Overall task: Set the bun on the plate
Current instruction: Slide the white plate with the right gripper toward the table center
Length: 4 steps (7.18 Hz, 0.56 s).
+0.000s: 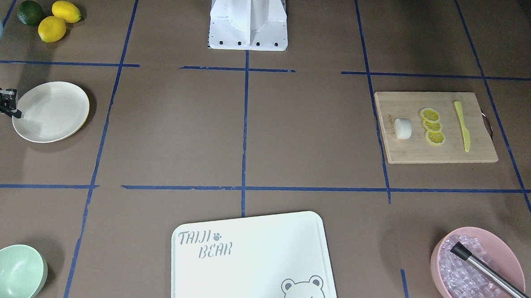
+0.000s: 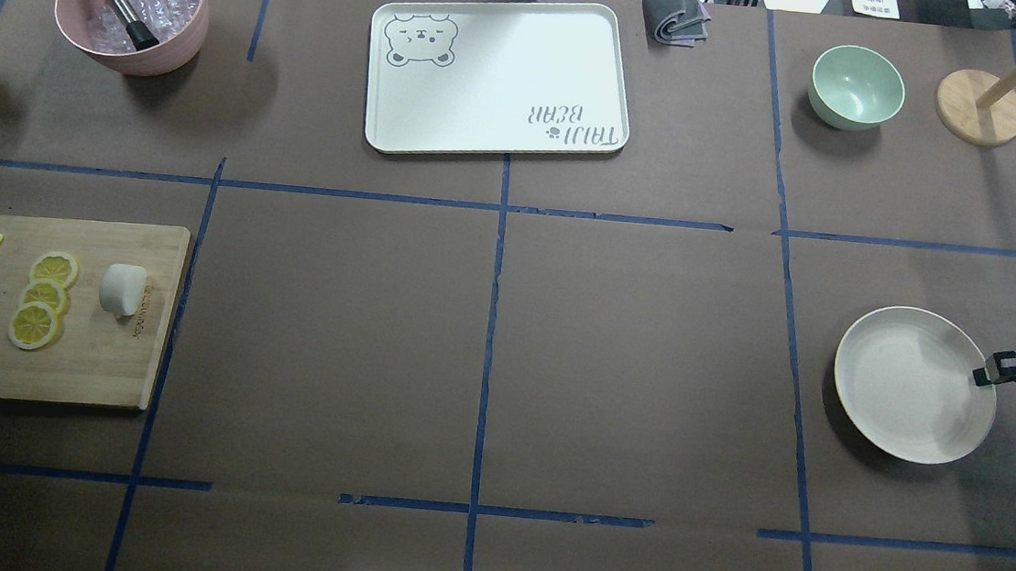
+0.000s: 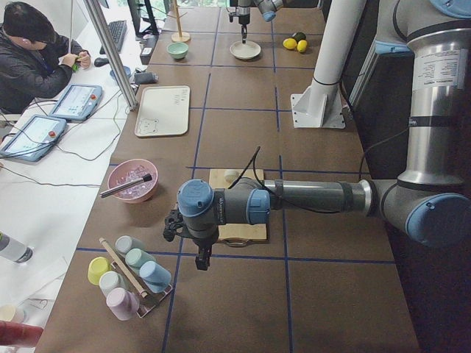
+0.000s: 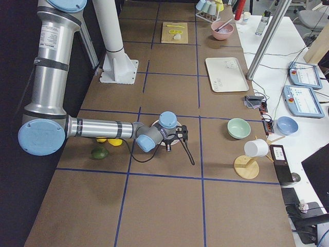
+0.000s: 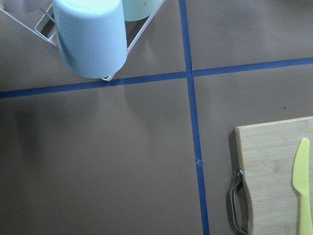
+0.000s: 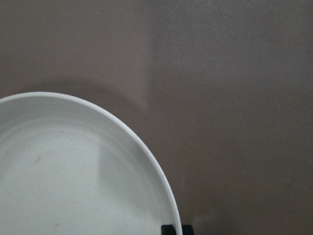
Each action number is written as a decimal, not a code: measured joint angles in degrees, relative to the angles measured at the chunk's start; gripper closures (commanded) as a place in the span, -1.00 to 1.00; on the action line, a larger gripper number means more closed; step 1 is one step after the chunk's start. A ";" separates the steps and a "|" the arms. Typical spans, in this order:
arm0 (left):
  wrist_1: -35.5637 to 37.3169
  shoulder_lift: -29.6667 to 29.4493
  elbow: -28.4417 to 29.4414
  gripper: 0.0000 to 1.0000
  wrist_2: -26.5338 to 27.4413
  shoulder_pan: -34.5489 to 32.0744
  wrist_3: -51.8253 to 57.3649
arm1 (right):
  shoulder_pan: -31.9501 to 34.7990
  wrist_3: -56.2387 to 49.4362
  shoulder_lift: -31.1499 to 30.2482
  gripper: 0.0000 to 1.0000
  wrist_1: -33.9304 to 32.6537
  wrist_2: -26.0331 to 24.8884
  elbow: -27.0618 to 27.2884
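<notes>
Next, I set the cream plate, now far off from the cutting board, down with my right gripper on the table's middle blue tape line [image 1: 252, 129], on my side of the white bear tray.
The white bun [image 1: 402, 128] [image 2: 122, 289] lies on its side on a wooden cutting board [image 1: 449, 155], beside several lemon slices. The cream plate [image 1: 52, 112] [image 2: 908, 385] sits far off on the opposite side of the table. My right gripper [image 1: 18, 114] [image 2: 984, 375] points down at the plate's outer rim with its jaws closed on it; the right wrist view shows the plate [image 6: 73, 176] filling the lower left. My left gripper [image 3: 200, 259] hangs past the board's end, near the cup rack, and I cannot tell whether it is open or shut.
Lemon slices [image 1: 432, 126] and a yellow knife [image 1: 462, 126] share the board. A pink bowl of ice [image 1: 477, 272], a white bear tray [image 1: 251, 260], a mint bowl [image 1: 11, 272], whole citrus [image 1: 51, 16], a cup rack [image 3: 129, 276] and a mug tree [image 2: 983, 106] ring the table.
</notes>
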 measured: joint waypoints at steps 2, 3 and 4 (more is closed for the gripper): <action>0.00 0.02 -0.04 -1.00 0.00 0.00 0.00 | -0.30 3.81 4.11 0.98 0.03 1.08 2.92; 0.00 0.02 -0.05 -1.00 0.00 0.00 0.00 | -1.07 5.10 6.85 0.96 0.54 1.26 4.57; 0.00 0.02 -0.05 -1.00 0.00 0.00 0.00 | -2.84 5.64 10.98 0.96 0.65 1.05 5.32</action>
